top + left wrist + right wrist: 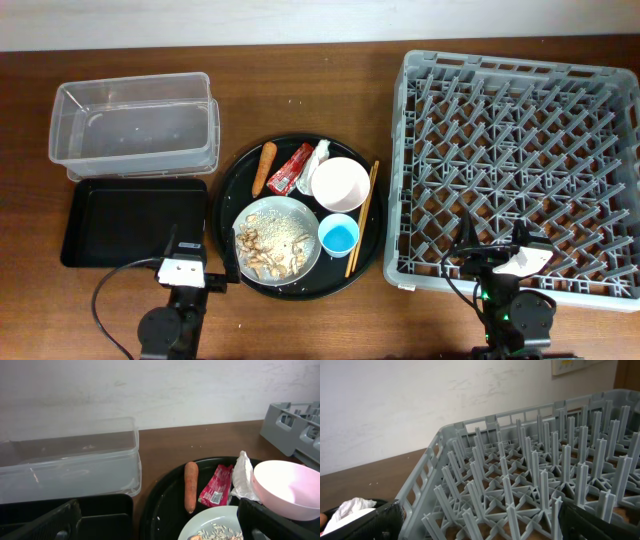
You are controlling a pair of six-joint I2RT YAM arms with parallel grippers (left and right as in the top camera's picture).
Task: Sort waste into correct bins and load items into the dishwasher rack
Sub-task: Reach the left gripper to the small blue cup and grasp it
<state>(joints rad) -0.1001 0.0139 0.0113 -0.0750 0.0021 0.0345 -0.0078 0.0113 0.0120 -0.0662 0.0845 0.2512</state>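
I should next move my left gripper to the blue cup beside the pale pink bowl and close it on the blue cup's rim [327, 221].
On the round black tray [232, 190] lie a carrot piece [265, 168], a red wrapper [293, 168], a white tissue [320, 152], a pale pink bowl [341, 184], a blue cup [338, 236], chopsticks [362, 220] and a pale plate [287, 211] with rice-like scraps [262, 250]. My left gripper [190, 262] is open and empty, low at the tray's front left. Its view [160, 527] shows the carrot [190, 486], wrapper [216, 485] and bowl [285, 487] ahead. My right gripper [500, 258] is open and empty [480, 527] at the front edge of the grey rack [410, 150].
The clear tub [135, 125] stands at the back left and holds nothing. The empty black rectangular tray [130, 220] lies in front of it, just left of my left gripper. The rack [530, 470] fills the right side with nothing in it.
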